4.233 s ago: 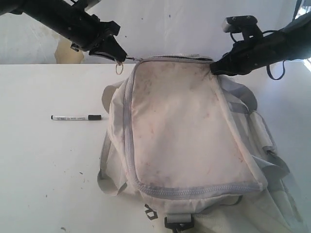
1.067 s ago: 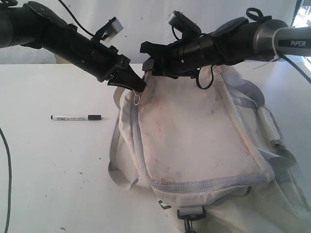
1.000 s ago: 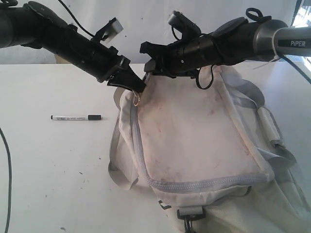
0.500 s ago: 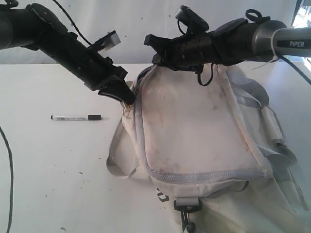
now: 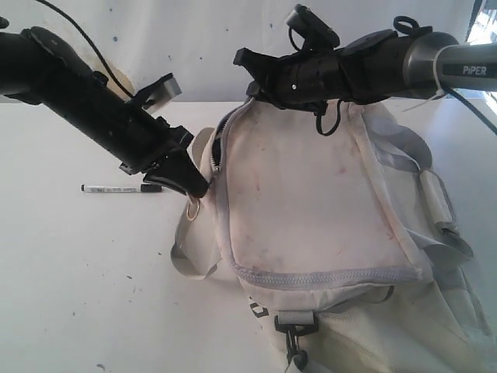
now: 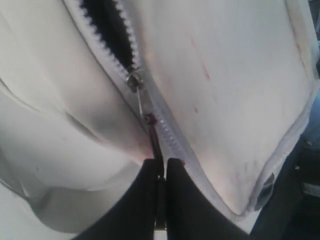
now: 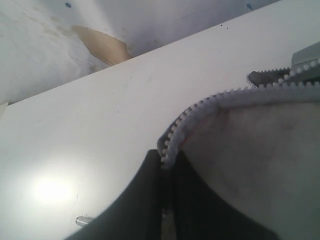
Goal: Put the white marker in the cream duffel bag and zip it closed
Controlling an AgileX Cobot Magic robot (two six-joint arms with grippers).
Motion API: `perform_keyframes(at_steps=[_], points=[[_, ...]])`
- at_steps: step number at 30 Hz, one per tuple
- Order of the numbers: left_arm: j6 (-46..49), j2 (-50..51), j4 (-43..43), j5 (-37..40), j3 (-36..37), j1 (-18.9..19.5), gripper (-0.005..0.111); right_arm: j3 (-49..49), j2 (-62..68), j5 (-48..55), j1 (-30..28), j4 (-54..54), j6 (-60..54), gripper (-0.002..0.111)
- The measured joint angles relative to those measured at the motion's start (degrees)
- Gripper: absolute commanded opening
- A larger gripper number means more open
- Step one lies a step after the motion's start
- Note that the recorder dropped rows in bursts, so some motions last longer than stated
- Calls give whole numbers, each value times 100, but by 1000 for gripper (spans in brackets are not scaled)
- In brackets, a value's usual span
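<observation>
My left gripper is going to release the zipper pull just off the near corner of the bag's flap (image 5: 207,289) by the strap loop.
The cream duffel bag (image 5: 311,202) lies on the white table, its stained top flap facing up. The zipper along the flap's left side is partly undone, with a dark gap (image 6: 107,25) above the slider (image 6: 134,80). My left gripper (image 5: 196,189) (image 6: 160,162) is shut on the zipper pull (image 6: 150,120) at the bag's left side; a small ring (image 5: 192,208) hangs under it. At the far left corner of the flap, my right gripper (image 5: 250,81) (image 7: 167,156) is shut on the toothed zipper edge (image 7: 200,107). The white marker (image 5: 116,188) lies on the table left of the bag, its cap end right beside the left gripper.
White table (image 5: 78,280) spreads left of and in front of the bag. Grey webbing straps (image 5: 400,159) run down the bag's right side, and a black clip (image 5: 293,342) hangs at its front. A white wall with a tan patch (image 7: 102,45) stands behind.
My left gripper has drawn the zipper pull down the bag's left side toward the front, opening the zipper. My right gripper has shut on the flap's far corner and raised it slightly.
</observation>
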Motion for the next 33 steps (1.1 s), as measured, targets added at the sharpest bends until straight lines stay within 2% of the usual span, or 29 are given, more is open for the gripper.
perform_keyframes(at_steps=[8,16,26,27,28,29,31,33], points=[[-11,-732,-220,-12,1372,0,0,0,0,58,0,0,0,0],[-11,-959,-628,-24,2300,0,0,0,0,148,0,-106,0,0],[469,-966,-987,-24,2833,0,1,0,0,213,0,-253,0,0],[690,-966,-1087,-24,2833,0,2,0,0,217,0,-262,0,0],[799,-966,-1160,-14,2842,0,12,0,0,229,0,-262,0,0],[1109,-966,-1358,9,2842,0,17,0,0,253,0,-262,0,0],[1380,-966,-1570,21,2842,0,40,0,0,350,0,-262,0,0],[1455,-966,-1626,-19,2842,0,55,0,0,403,0,-284,0,0]])
